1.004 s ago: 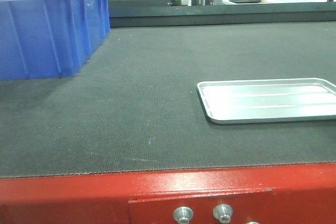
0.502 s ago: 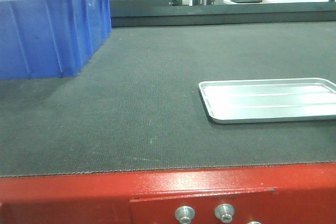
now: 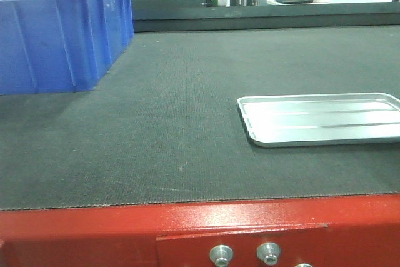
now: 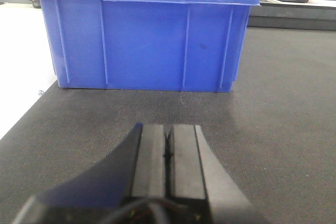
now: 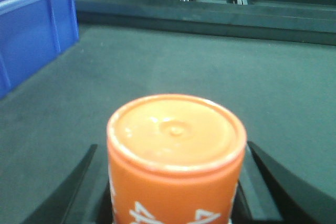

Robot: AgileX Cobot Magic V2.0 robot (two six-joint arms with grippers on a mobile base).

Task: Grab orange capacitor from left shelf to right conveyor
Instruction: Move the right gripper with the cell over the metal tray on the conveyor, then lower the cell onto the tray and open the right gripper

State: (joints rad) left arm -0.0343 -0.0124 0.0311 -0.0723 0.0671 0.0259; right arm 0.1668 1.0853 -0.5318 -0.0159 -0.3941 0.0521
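Note:
I will set the orange capacitor upright near the middle of the shallow silver tray [image 3: 337, 124] with my right gripper.
The orange capacitor [image 5: 177, 145] fills the lower middle of the right wrist view, flat top facing the camera and white numerals on its side. My right gripper [image 5: 172, 153] is shut on it, one dark finger on each side. It hangs above the dark grey belt of the right conveyor [image 5: 262, 77]. My left gripper [image 4: 168, 129] is shut with nothing between its pads, low over the same belt [image 4: 283, 129]. The front view shows the belt [image 3: 187, 92] and its red frame edge [image 3: 94, 229] with silver bolts, but neither gripper. The left shelf is out of view.
A big blue plastic bin [image 3: 56, 35] stands on the belt at the left; it is straight ahead of the left gripper [image 4: 142, 35]. A shallow silver tray [image 3: 319, 120] lies on the belt at the right. A dark rail and desks lie beyond the belt.
The front view has drifted a little, so the bin and the tray sit slightly further right in the frame. Nothing on the belt has moved.

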